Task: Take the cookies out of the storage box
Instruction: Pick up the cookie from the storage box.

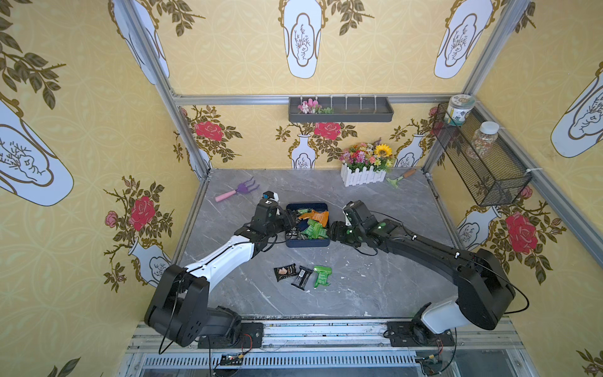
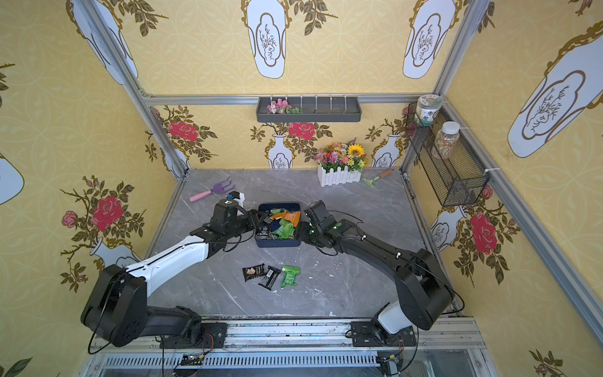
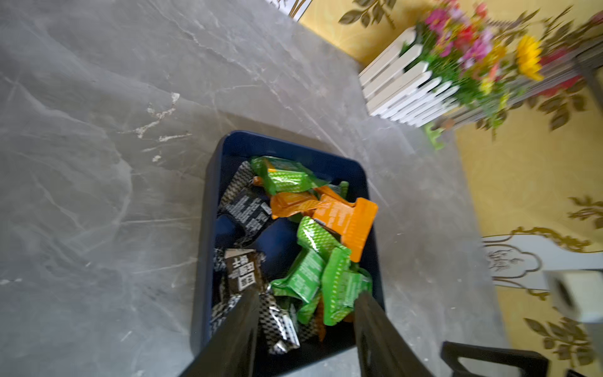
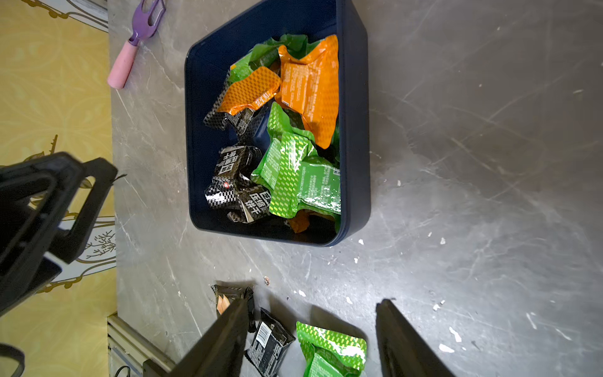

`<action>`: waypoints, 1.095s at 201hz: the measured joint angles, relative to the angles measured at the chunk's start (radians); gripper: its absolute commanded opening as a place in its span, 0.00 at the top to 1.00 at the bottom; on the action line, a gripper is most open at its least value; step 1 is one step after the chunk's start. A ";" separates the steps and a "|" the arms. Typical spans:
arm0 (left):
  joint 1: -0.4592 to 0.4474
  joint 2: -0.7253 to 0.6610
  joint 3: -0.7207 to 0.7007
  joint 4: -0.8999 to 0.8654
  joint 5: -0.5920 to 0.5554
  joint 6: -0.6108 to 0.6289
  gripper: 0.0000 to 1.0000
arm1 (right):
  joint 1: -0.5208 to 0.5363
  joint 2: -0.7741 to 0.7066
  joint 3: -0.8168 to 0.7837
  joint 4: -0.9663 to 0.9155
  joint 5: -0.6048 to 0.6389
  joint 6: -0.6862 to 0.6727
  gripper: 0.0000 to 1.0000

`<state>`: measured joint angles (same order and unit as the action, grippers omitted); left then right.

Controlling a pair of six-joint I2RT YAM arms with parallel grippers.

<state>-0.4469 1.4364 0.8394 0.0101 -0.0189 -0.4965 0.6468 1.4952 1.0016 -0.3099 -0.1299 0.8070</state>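
The robot's left gripper needs to close on the end of the orange cookie (image 1: pixel 302 216) (image 3: pixel 282 205) closest to the black cookies, just in front of the rearmost green cookie in the storage box.
The navy storage box (image 1: pixel 306 244) sits mid-table and holds several green, orange and black cookies (image 1: pixel 312 225). My left gripper (image 1: pixel 291 225) hangs open over the box's left end. In the left wrist view its fingers (image 3: pixel 243 313) straddle a black packet (image 3: pixel 277 323) and green packets (image 3: pixel 339 287) without closing on them. My right gripper (image 1: pixel 330 232) is open and empty by the box's right wall (image 4: pixel 355 130). In the right wrist view, a green packet (image 4: pixel 329 349) and two black packets (image 4: pixel 269 342) lie on the table beyond its fingertips. These three lie in front of the box (image 1: pixel 303 275).
A pink-handled purple rake (image 1: pixel 236 191) lies at the back left. A white-fenced flower planter (image 1: pixel 363 169) and a green trowel (image 1: pixel 399 178) stand at the back right. A grey wall tray (image 1: pixel 341 109) and a black mesh basket (image 1: pixel 483 163) with jars hang above the table.
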 measured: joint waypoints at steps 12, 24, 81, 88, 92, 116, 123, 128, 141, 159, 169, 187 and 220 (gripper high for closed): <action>-0.003 0.058 0.049 -0.031 0.017 0.048 0.45 | -0.002 0.000 -0.006 0.004 -0.003 0.000 0.35; -0.003 0.127 0.118 -0.063 0.024 0.104 0.44 | -0.005 -0.006 -0.014 0.004 -0.005 0.001 0.35; -0.002 0.365 0.375 -0.234 0.014 0.334 0.43 | -0.037 -0.061 -0.061 0.002 -0.008 0.001 0.35; -0.002 0.383 0.396 -0.249 0.014 0.357 0.43 | -0.043 -0.066 -0.066 0.002 -0.008 0.001 0.35; -0.002 0.394 0.407 -0.259 0.014 0.372 0.43 | -0.047 -0.069 -0.069 0.003 -0.009 0.001 0.35; -0.016 0.441 0.459 -0.299 0.004 0.458 0.44 | -0.058 -0.082 -0.082 0.000 -0.014 0.001 0.35; -0.026 0.454 0.473 -0.310 0.010 0.483 0.45 | -0.058 -0.085 -0.085 0.000 -0.014 0.001 0.35; -0.032 0.463 0.484 -0.317 0.014 0.500 0.45 | -0.059 -0.089 -0.087 0.000 -0.016 0.001 0.35; -0.047 0.487 0.513 -0.335 0.026 0.540 0.47 | -0.063 -0.096 -0.089 -0.001 -0.023 0.000 0.35; -0.050 0.515 0.548 -0.354 0.019 0.581 0.49 | -0.066 -0.105 -0.092 -0.002 -0.024 0.000 0.35; -0.051 0.530 0.562 -0.361 0.019 0.603 0.49 | -0.069 -0.113 -0.095 -0.004 -0.024 0.000 0.35; -0.053 0.557 0.580 -0.377 0.004 0.626 0.51 | -0.073 -0.133 -0.100 -0.005 -0.023 -0.002 0.35; -0.055 0.599 0.615 -0.407 -0.042 0.654 0.58 | -0.079 -0.158 -0.103 -0.009 -0.021 -0.010 0.35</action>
<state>-0.5022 2.0350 1.4548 -0.3973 -0.0608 0.1577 0.5678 1.3376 0.8982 -0.3187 -0.1505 0.7967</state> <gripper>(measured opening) 0.445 0.653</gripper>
